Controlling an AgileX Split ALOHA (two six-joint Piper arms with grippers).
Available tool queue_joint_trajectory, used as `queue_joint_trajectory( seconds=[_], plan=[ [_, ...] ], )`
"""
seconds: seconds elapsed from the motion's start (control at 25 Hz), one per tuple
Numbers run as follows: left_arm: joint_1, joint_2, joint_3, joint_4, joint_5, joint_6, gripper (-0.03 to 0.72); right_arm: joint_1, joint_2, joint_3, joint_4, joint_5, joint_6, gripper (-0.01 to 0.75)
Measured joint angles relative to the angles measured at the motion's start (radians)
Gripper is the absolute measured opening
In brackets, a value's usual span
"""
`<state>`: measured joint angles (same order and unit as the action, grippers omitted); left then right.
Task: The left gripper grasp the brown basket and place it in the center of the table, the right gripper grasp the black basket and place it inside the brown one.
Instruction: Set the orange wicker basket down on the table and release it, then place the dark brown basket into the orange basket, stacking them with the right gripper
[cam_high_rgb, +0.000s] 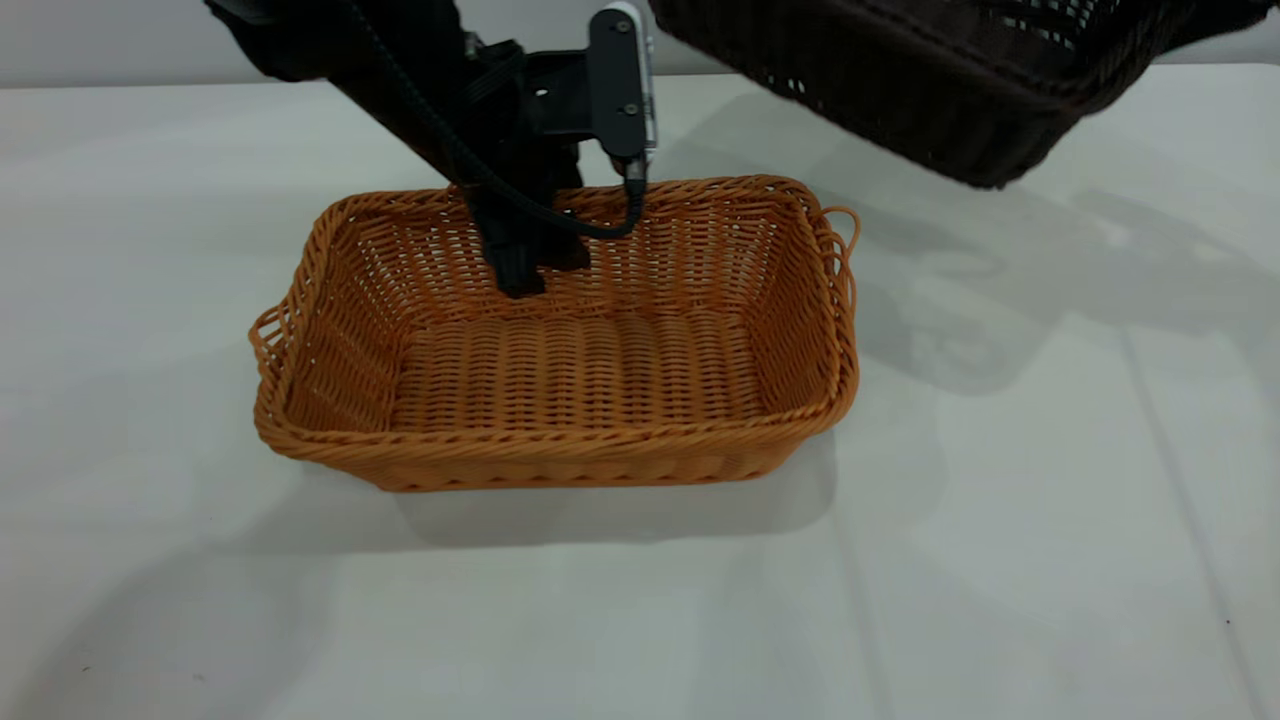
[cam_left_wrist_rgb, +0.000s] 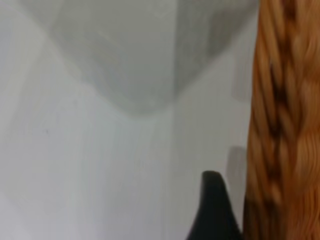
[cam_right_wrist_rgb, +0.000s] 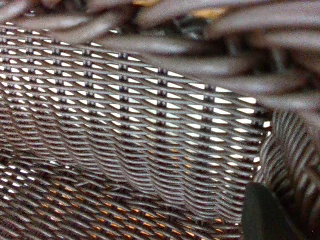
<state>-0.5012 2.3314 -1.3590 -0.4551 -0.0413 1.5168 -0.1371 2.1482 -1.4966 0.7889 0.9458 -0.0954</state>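
I should set the black basket down with my right gripper over the middle of the brown basket's woven bottom (cam_high_rgb: 573, 310).
The brown basket (cam_high_rgb: 560, 445) rests on the table (cam_high_rgb: 1020, 520) near its centre. My left gripper (cam_high_rgb: 525, 268) stands astride the basket's far wall, opening. One finger shows inside the basket. In the left wrist view the other finger (cam_left_wrist_rgb: 215, 212) lies against the outside of the orange wall (cam_left_wrist_rgb: 285, 125). The black basket (cam_high_rgb: 930, 90) hangs tilted in the air at the back right, above the table and apart from the brown one. My right gripper (cam_right_wrist_rgb: 290, 205) is shut on its wall; one finger (cam_right_wrist_rgb: 265, 215) shows inside the dark weave (cam_right_wrist_rgb: 140, 115). The right arm is out of the exterior view.
The left arm (cam_high_rgb: 400, 70) and its wrist camera (cam_high_rgb: 620, 80) lean over the brown basket's far rim. The black basket casts a shadow on the table to the right of the brown basket.
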Motion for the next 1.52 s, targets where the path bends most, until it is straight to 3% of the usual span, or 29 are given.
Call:
queue_joint_trajectory(
  seconds=[0.16,0.28,0.52,0.64,0.92,1.12,1.32,1.52],
  plan=[
    [-0.020,-0.061,0.001,0.000,0.035,0.013,0.495,0.000,0.000,-0.052,-0.001,0.012,-0.003,0.082],
    [-0.021,-0.159,0.001,0.000,0.127,0.012,0.491,0.000,0.000,-0.071,-0.001,0.015,-0.003,0.082],
    [-0.021,-0.407,0.001,0.005,0.496,-0.030,0.449,0.000,0.000,-0.071,-0.004,0.025,-0.005,0.082],
    [-0.021,-0.556,0.002,0.008,0.628,-0.086,0.427,0.034,0.000,-0.071,-0.026,0.038,-0.026,0.082],
    [-0.021,-0.843,0.002,0.012,0.656,-0.191,0.421,0.281,0.000,-0.071,-0.191,0.100,-0.045,0.082],
    [-0.021,-0.925,0.002,0.014,0.658,-0.195,0.421,0.415,0.001,-0.071,-0.204,0.063,-0.013,0.082],
    [-0.021,-0.935,0.002,0.015,0.670,-0.205,0.421,0.479,0.034,-0.073,-0.217,0.046,-0.010,0.082],
    [-0.021,-0.935,0.003,0.018,0.673,-0.222,0.421,0.490,0.105,-0.073,-0.227,0.043,-0.004,0.082]
  ],
)
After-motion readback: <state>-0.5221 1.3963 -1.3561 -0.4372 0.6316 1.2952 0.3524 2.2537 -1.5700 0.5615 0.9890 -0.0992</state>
